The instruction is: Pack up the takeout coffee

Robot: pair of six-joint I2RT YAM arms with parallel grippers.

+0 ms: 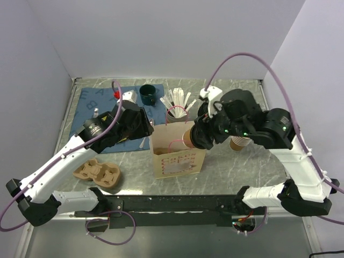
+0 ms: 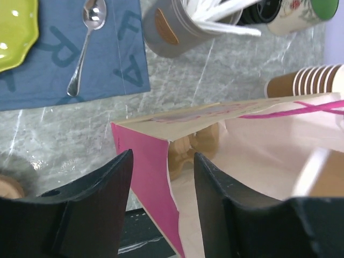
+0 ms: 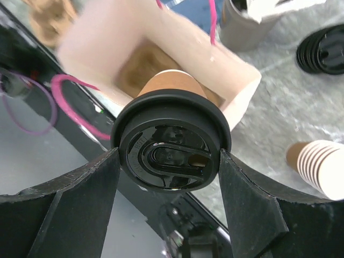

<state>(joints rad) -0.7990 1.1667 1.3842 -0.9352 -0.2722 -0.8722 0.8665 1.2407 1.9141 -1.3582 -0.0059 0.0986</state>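
The takeout coffee tilts at the bag's opening, so I should first pinch the bag's free pink side (image 2: 160,158) with my left gripper to steady it.
The takeout coffee (image 1: 188,137), a tan cup with a black lid (image 3: 171,156), is held tilted over the open mouth of the paper bag (image 1: 177,157). My right gripper (image 3: 170,161) is shut on the lid's rim; in the top view it (image 1: 200,135) is at the bag's upper right. My left gripper (image 2: 161,174) is open, its fingers on either side of the bag's pink side wall (image 2: 146,161); in the top view it (image 1: 149,129) is at the bag's upper left corner. A pulp cup carrier (image 3: 137,67) lies inside the bag.
A stack of lidless cups (image 1: 239,143) stands right of the bag. Black lids (image 3: 322,51) and a tin of stirrers (image 1: 176,110) are behind it. A second pulp carrier (image 1: 99,173) lies front left. A blue mat (image 1: 102,102) holds a spoon (image 2: 86,43) and a green plate (image 2: 13,27).
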